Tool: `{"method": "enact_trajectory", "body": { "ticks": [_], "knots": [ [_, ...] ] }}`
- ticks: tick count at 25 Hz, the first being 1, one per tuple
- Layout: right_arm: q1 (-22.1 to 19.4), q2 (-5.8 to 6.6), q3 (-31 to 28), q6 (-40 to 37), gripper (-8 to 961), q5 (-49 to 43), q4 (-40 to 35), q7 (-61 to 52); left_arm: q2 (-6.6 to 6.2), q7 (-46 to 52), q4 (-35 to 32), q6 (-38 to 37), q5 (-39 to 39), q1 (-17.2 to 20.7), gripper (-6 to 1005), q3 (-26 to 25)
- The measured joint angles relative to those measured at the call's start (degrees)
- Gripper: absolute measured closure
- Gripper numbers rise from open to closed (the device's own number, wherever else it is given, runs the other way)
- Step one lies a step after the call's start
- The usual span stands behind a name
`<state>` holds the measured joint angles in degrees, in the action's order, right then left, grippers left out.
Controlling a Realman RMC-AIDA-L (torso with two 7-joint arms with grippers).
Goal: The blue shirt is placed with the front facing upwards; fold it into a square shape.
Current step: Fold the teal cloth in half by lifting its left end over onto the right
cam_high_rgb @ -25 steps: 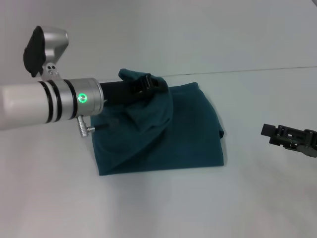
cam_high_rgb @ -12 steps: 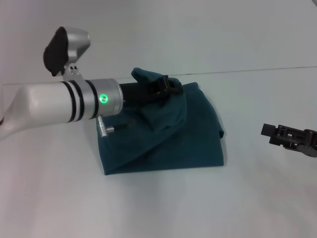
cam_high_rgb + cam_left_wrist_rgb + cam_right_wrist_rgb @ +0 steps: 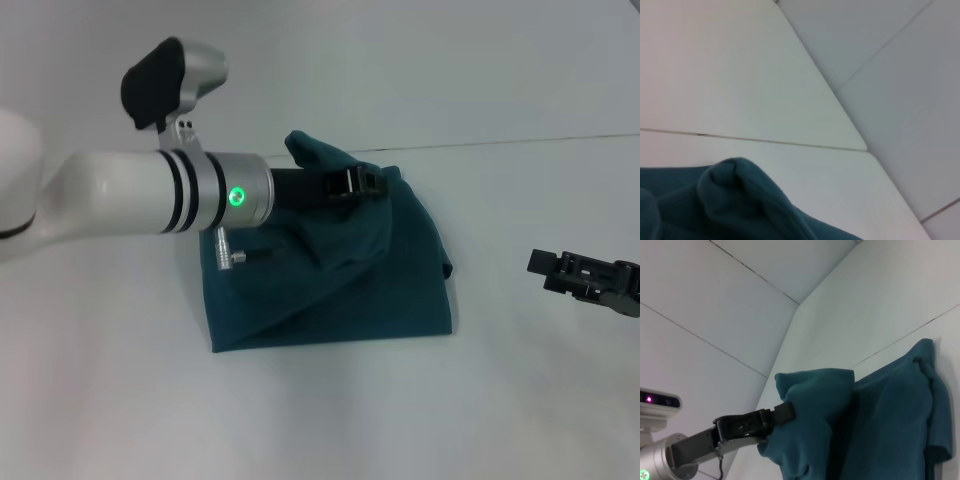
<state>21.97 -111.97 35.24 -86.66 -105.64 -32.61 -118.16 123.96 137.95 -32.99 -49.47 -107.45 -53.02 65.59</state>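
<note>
Next, my left gripper lets go of the raised fold on the blue shirt's side (image 3: 402, 243) nearest my right gripper.
The blue shirt (image 3: 370, 280) lies partly folded on the white table, a dark teal bundle with no print showing. My left gripper (image 3: 362, 181) is shut on a raised fold of the shirt near its far edge, and the cloth drapes down from the fingers. The same lifted fold (image 3: 812, 405) shows in the right wrist view, hanging from the left gripper (image 3: 782, 412). A bunched piece of the shirt (image 3: 735, 190) fills the low part of the left wrist view. My right gripper (image 3: 545, 266) stays above the table at the right, apart from the shirt.
The white table (image 3: 320, 420) spreads around the shirt. A seam line (image 3: 520, 140) where two table tops meet runs behind it. My left arm (image 3: 150, 190) reaches across the left half of the scene above the table.
My left gripper has carried the held fold of the shirt to the right, across the shirt. The right arm has stayed still.
</note>
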Motion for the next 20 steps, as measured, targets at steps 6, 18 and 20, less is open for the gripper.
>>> {"method": "enact_trajectory", "body": {
  "ticks": [6, 18, 20],
  "knots": [
    [0.0, 0.00, 0.0, 0.0, 93, 0.0, 0.0, -0.1, -0.39, 11.5, -7.3, -1.0, -13.6, -1.9, 902, 3.8],
    [-0.3, 0.00, 0.5, 0.8, 95, 0.0, 0.0, -0.3, -0.01, 21.3, -9.3, -2.9, -31.2, -9.2, 901, 5.3],
    [-0.2, 0.00, 0.5, 0.9, 96, 0.0, 0.0, -0.3, 0.08, 21.5, -9.3, -2.8, -31.2, -9.9, 901, 6.2]
  ]
}}
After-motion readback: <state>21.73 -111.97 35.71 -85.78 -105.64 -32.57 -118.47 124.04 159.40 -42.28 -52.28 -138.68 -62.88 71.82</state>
